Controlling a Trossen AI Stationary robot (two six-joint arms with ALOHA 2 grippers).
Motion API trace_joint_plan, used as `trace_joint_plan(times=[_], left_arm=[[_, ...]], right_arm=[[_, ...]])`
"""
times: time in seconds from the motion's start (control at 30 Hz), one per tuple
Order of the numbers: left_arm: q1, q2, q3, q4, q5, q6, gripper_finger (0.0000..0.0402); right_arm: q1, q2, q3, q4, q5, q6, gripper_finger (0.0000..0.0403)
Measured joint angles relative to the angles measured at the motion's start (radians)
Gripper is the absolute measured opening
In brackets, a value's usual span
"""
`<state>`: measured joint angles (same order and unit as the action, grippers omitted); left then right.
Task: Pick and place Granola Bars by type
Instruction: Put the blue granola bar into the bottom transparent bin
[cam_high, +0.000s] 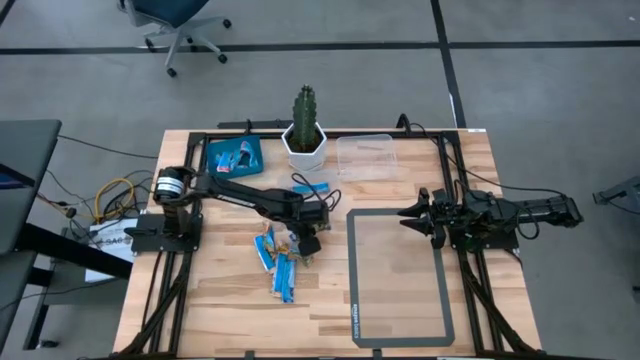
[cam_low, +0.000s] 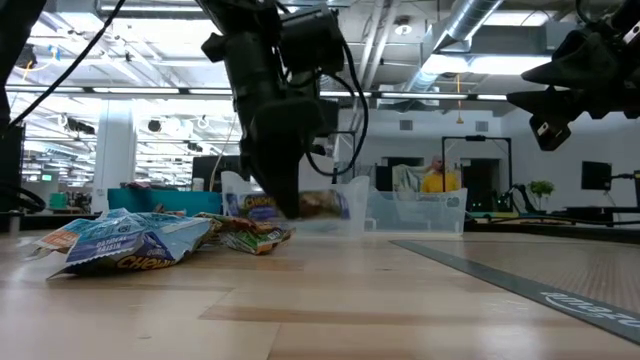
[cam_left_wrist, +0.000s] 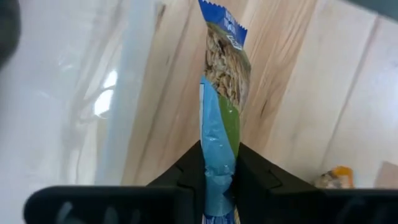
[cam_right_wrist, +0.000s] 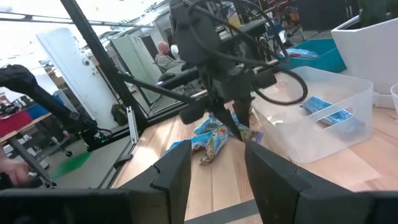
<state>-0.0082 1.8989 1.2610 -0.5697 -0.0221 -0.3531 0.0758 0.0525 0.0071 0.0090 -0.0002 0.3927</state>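
My left gripper is to let go of the blue-and-green bar before the cactus. It will set that bar down beside the light blue bar in the clear container (cam_high: 321, 198).
Several wrapped granola bars lie in a loose pile (cam_high: 278, 262) on the wood, left of the grey mat; the low view shows the pile (cam_low: 140, 240) as light blue and gold wrappers. My left gripper (cam_high: 308, 238) hangs just right of that pile, fingers pointing down, shut on one bar (cam_left_wrist: 224, 81) with a blue-and-green wrapper and an oat picture. More bars lie in the blue tray (cam_high: 225, 160), and light blue ones in a clear container (cam_right_wrist: 323, 118). My right gripper (cam_high: 408, 215) waits open at the mat's right edge, touching nothing. My left gripper pinches the blue-and-green bar between its two fingers around the middle of the wrapper (cam_left_wrist: 217, 163). The fingers (cam_left_wrist: 261, 180) come from above. The rest of the bar sticks out past the fingertips, and in the low view the bar (cam_low: 322, 205) seems lifted clear of the table.
A white pot with a cactus (cam_high: 303, 145) stands at the far edge between the blue tray and a second clear container (cam_high: 365, 157). The grey-framed mat (cam_high: 400, 280) covers the near right part of the table. People show in the room behind.
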Motion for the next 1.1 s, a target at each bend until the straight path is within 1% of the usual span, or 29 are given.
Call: trace_joint_plan(times=[0.23,0.4,0.57,0.77,0.83,0.97,1.1], left_arm=[[0.001,-0.07,0.0,-0.008,-0.001,-0.005,0.0051],[0.001,-0.147,0.0,-0.008,-0.005,-0.011,0.0051],[0.043,-0.214,0.0,-0.008,-0.057,0.003,0.0051],[0.14,-0.232,0.004,-0.03,-0.081,0.094,0.0051],[0.165,-0.232,0.006,-0.032,-0.104,0.135,0.0051],[0.192,-0.232,0.007,-0.041,-0.168,0.216,0.0051],[0.202,-0.232,0.007,-0.057,-0.155,0.243,0.0059]], right_arm=[[0.0,0.0,0.0,0.0,0.0,0.0,0.0142],[0.0,0.0,0.0,0.0,0.0,0.0,0.0141],[0.0,0.0,0.0,0.0,0.0,0.0,0.0144],[0.0,0.0,0.0,0.0,0.0,0.0,0.0141],[0.0,0.0,0.0,0.0,0.0,0.0,0.0141],[0.0,0.0,0.0,0.0,0.0,0.0,0.0143],[0.0,0.0,0.0,0.0,0.0,0.0,0.0144]])
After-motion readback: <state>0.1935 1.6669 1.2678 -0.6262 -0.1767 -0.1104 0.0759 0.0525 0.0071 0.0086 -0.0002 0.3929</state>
